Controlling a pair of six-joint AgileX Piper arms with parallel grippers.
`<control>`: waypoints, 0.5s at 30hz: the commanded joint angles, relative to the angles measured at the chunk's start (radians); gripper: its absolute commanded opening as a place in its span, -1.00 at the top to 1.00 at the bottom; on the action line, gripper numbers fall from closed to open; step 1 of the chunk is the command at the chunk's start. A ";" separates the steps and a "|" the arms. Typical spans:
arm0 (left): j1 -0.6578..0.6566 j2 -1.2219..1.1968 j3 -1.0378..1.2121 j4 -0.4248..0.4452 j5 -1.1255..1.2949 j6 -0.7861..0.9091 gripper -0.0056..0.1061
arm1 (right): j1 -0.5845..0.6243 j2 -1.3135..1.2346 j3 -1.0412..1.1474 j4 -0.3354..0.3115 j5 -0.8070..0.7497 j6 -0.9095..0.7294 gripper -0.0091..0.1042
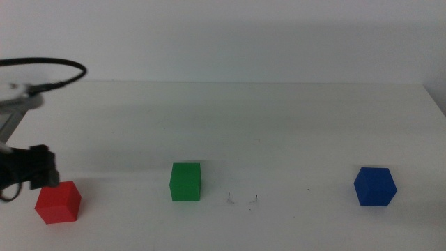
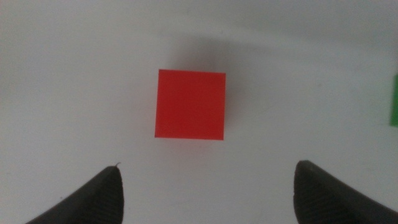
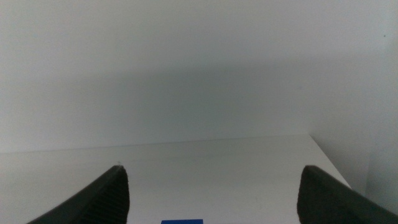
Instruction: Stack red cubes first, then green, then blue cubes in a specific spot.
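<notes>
My left gripper grips the red cube next, on the side point(image 1: 76, 202) point(image 2: 223, 107) facing the green cube and on the side opposite.
The red cube point(image 1: 58, 202) sits at the front left of the white table. My left gripper point(image 1: 33, 169) hovers just above and behind it; in the left wrist view the gripper point(image 2: 209, 169) is open, with the red cube point(image 2: 190, 104) ahead of the jaws and untouched. The green cube point(image 1: 185, 182) stands left of centre, and its edge shows in the left wrist view point(image 2: 394, 99). The blue cube point(image 1: 375, 186) stands at the right. The spot point(image 1: 242, 199) lies between two tiny dark marks, right of the green cube. My right gripper point(image 3: 211, 171) is open and out of the middle view; a sliver of the blue cube point(image 3: 182, 221) shows below it.
A lone dark speck point(image 1: 310, 189) lies between the spot and the blue cube. A black cable point(image 1: 56, 66) loops over the left arm. The table's far edge point(image 1: 244, 82) meets a plain wall.
</notes>
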 commanded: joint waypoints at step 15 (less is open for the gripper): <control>0.001 0.440 -0.085 0.047 -0.188 0.064 -0.77 | -0.004 -0.005 0.004 -0.007 -0.007 -0.012 -0.80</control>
